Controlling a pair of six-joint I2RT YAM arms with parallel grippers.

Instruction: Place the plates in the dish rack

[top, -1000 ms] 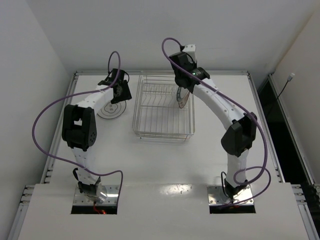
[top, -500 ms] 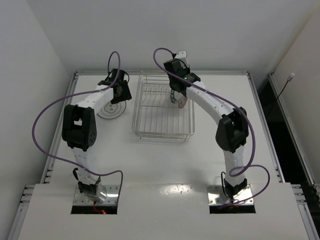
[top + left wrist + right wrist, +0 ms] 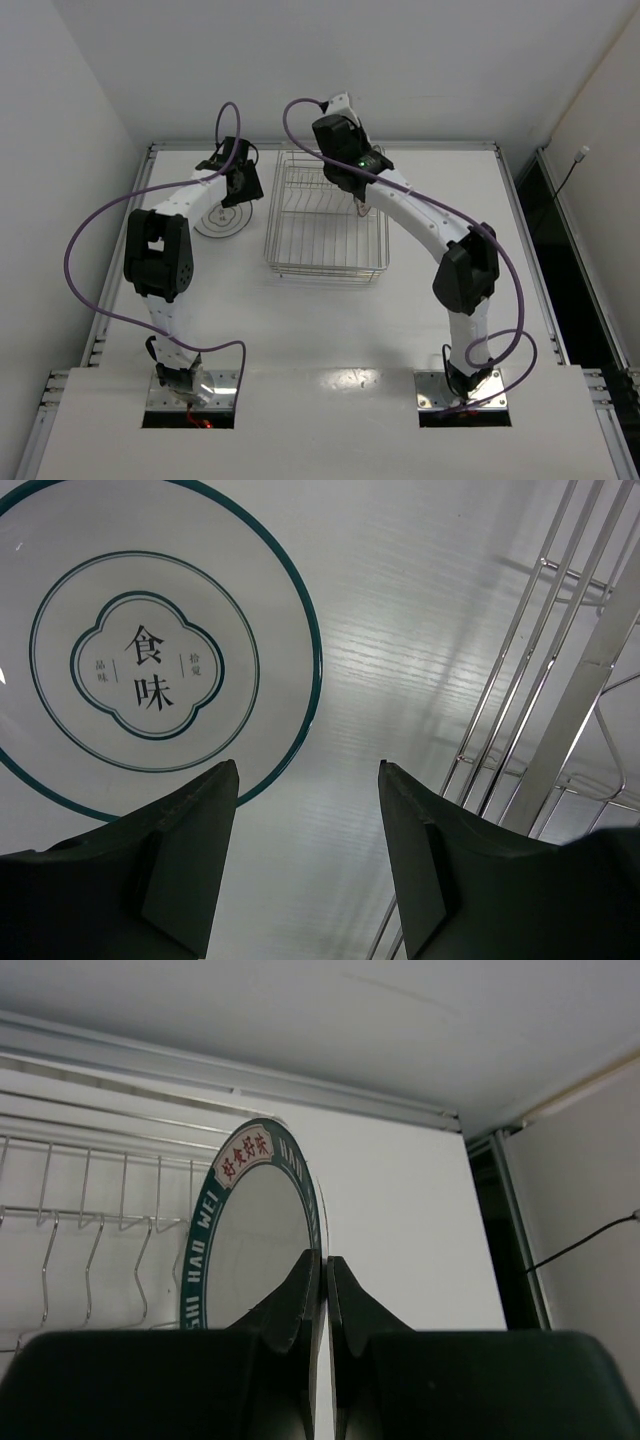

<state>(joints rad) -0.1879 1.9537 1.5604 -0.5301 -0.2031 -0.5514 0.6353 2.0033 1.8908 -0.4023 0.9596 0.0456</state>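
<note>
Next, my left gripper grabs the edge (image 3: 197, 228) farthest from the dish rack on the white plate with a thin dark ring.
The white plate with a thin dark ring (image 3: 222, 220) lies flat on the table left of the dish rack (image 3: 325, 225). It also fills the upper left of the left wrist view (image 3: 160, 630). My left gripper (image 3: 243, 190) hangs open and empty just above its right edge (image 3: 308, 770). My right gripper (image 3: 358, 200) is over the rack's far right part. It is shut (image 3: 324, 1260) on the edge of the dark-rimmed plate with red marks (image 3: 250, 1250), held upright. The orange-striped plate stands in the rack's right part, mostly hidden by my right gripper.
The rack's upright wire dividers (image 3: 90, 1220) show left of the held plate, and its side wires (image 3: 540, 680) stand right of my left gripper. A raised rim (image 3: 320, 146) runs along the table's far edge, with walls close behind and to the left.
My right arm has swung left and slightly toward the front, carrying the upright plate over the rack's far right part. My left arm has not moved.
</note>
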